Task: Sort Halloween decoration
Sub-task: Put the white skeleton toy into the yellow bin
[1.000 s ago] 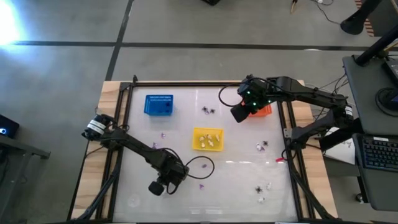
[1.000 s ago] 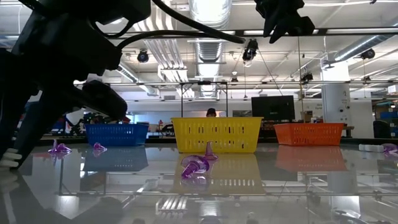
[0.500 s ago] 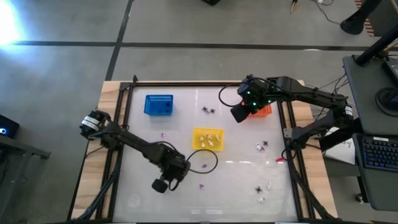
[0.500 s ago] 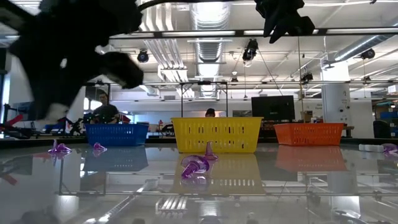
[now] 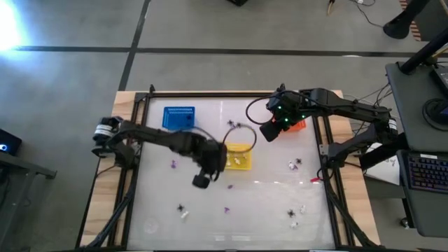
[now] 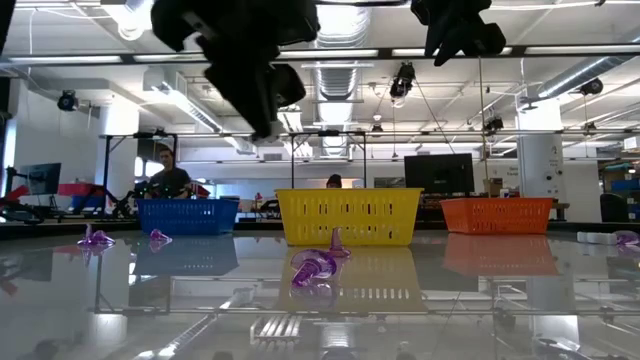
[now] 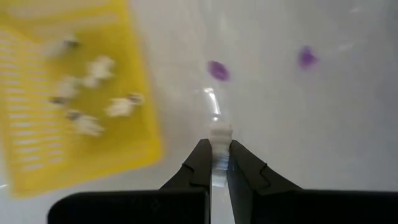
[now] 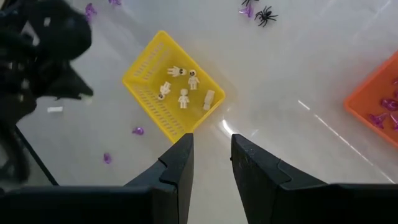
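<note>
Next, my left gripper lets go of the white trinket in the yellow basket (image 5: 227, 162) (image 7: 114, 122), against the white trinket by its near side. The held trinket still hangs above the table.
My left gripper (image 5: 201, 181) hangs above the table just near-left of the yellow basket (image 5: 234, 157), shut on a tiny white trinket (image 7: 219, 133). The yellow basket (image 7: 68, 99) holds several white trinkets. My right gripper (image 5: 269, 129) hovers high beside the orange basket (image 5: 297, 124). It is open, with nothing between its fingers (image 8: 180, 155). The orange basket holds purple trinkets (image 8: 384, 106). Loose purple trinkets (image 7: 217, 70), black spiders (image 8: 264, 12) and white pieces (image 5: 185, 215) lie on the table. The blue basket (image 5: 178, 117) stands at the far left. My left gripper pinches the white trinket's lower end (image 7: 219, 140) between its two fingertips. The fingers come from above, slanting down. The trinket sticks out past the tips and is lifted clear of the table.
A black frame (image 5: 231, 94) rims the glossy white table. In the low view, the three baskets stand in a row with a purple trinket (image 6: 318, 266) in front of the yellow one. More trinkets lie near the right edge (image 5: 295, 164) and at the near right (image 5: 297, 211).
My left gripper, shut throughout, has risen from the table's near-left area. It has swung toward the far right, up to the yellow basket, carrying the white trinket clear of the table. A black spider and a white piece now show where it stood.
</note>
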{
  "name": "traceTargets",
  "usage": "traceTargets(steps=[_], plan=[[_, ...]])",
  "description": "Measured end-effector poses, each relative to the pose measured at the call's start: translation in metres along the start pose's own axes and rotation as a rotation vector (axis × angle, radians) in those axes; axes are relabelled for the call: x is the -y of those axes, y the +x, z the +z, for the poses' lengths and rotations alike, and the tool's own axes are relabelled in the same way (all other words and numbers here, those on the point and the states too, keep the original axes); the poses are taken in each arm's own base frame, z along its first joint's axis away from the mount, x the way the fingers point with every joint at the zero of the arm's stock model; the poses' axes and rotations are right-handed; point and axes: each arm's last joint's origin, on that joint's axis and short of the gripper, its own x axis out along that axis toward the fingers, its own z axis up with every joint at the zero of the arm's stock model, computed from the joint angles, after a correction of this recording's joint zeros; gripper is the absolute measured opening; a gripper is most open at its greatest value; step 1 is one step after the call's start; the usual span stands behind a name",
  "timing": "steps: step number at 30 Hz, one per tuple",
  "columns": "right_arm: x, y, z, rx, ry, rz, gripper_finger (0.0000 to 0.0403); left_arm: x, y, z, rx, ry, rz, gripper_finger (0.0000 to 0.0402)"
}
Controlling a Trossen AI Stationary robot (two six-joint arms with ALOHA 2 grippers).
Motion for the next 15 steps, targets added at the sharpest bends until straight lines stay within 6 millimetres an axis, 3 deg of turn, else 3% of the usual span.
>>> traceTargets(steps=[9,15], plan=[[0.000,0.000,0.000,0.000,-0.013,-0.001,0.0098,-0.043,-0.015,0.002,0.080,-0.009,0.013,0.0000],[0.000,0.000,0.000,0.002,-0.034,-0.004,0.0098,-0.062,-0.012,-0.007,0.101,-0.030,0.018,0.0000]])
